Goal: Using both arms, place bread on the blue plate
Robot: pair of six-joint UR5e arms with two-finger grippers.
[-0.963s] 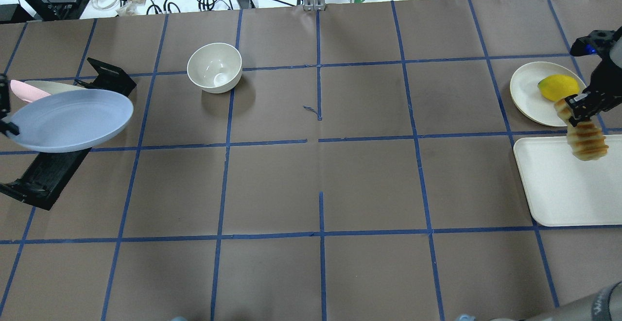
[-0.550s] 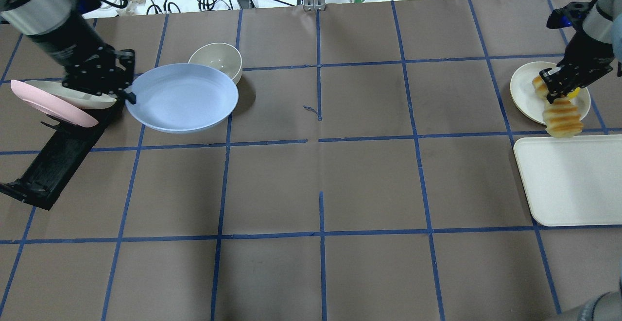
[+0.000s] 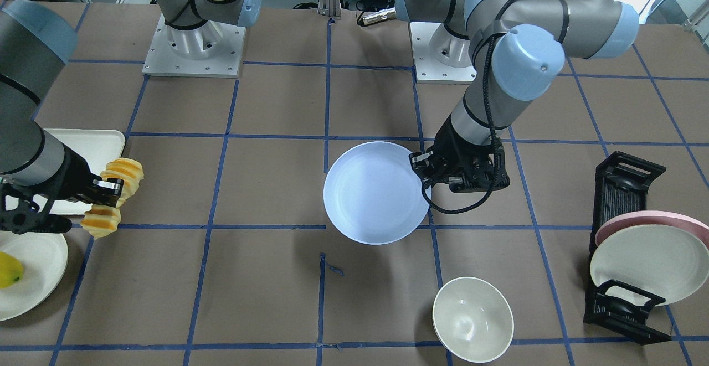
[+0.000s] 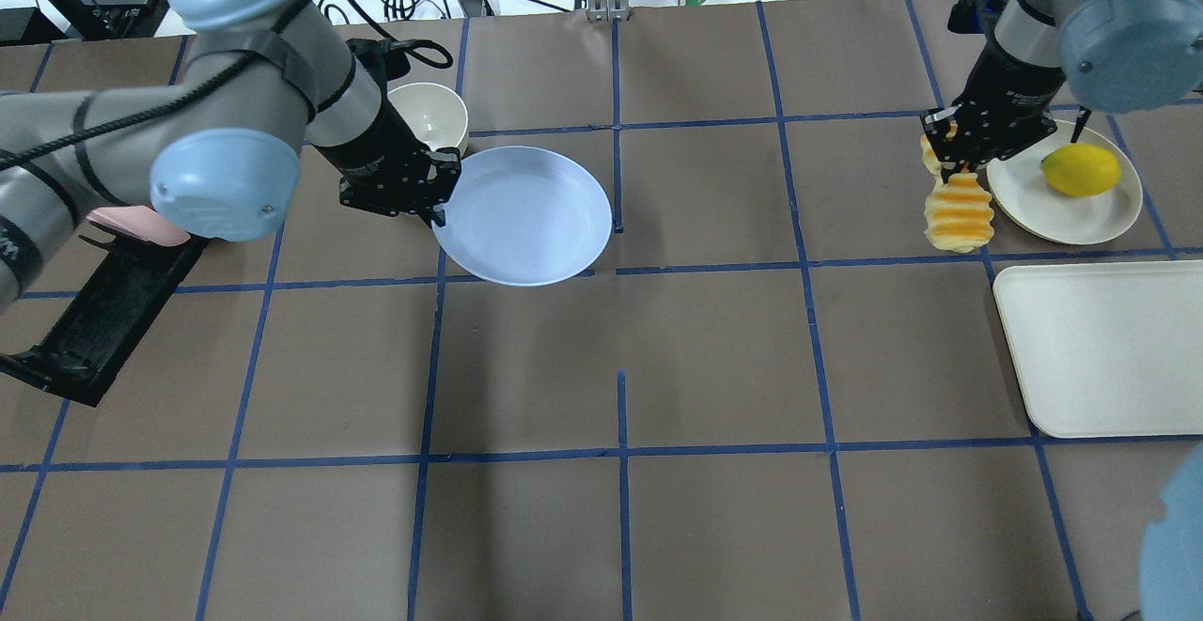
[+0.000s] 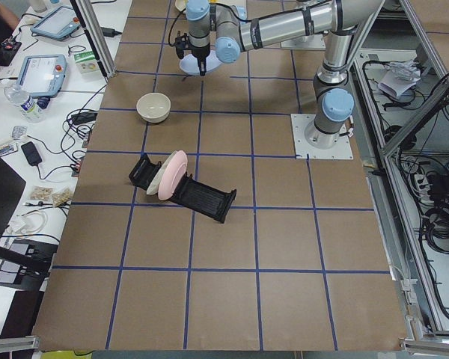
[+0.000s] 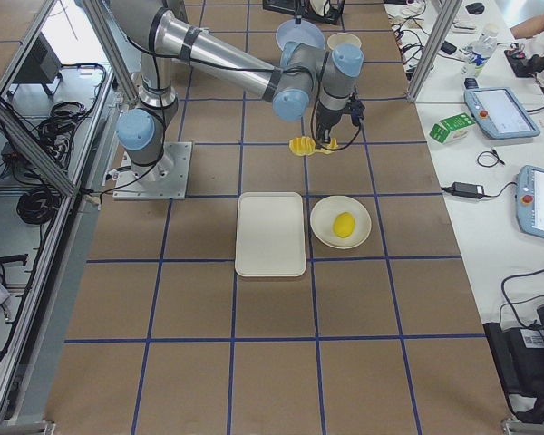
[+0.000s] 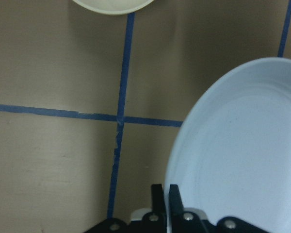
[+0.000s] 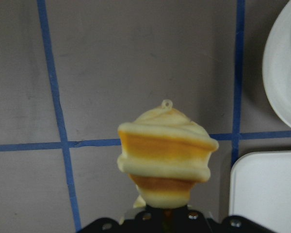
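Next, I let go of the blue plate with my left gripper on the table's tape crossing (image 3: 326, 222) nearest the small loose tape scrap.
The blue plate (image 4: 526, 217) hangs above the table left of centre, roughly level. My left gripper (image 4: 436, 214) is shut on its left rim. The plate also shows in the front view (image 3: 374, 191) and the left wrist view (image 7: 242, 155), where the two fingers pinch its edge. The bread (image 4: 957, 212), a ridged orange and pale yellow loaf, hangs above the table at the right, gripped in its middle. My right gripper (image 4: 951, 165) is shut on it. In the right wrist view the bread (image 8: 164, 155) fills the centre. Bread and plate are far apart.
A cream bowl (image 4: 430, 112) stands just behind the left wrist. A black dish rack (image 4: 103, 311) with a pink and a cream plate (image 3: 637, 261) is at the far left. A cream plate (image 4: 1029, 191) with a yellow fruit (image 4: 1081, 170) and a white tray (image 4: 1100, 349) are at the right.
My left arm has carried the blue plate rightward from the rack toward the table's middle. My right arm has carried the bread leftward and back, off the tray.
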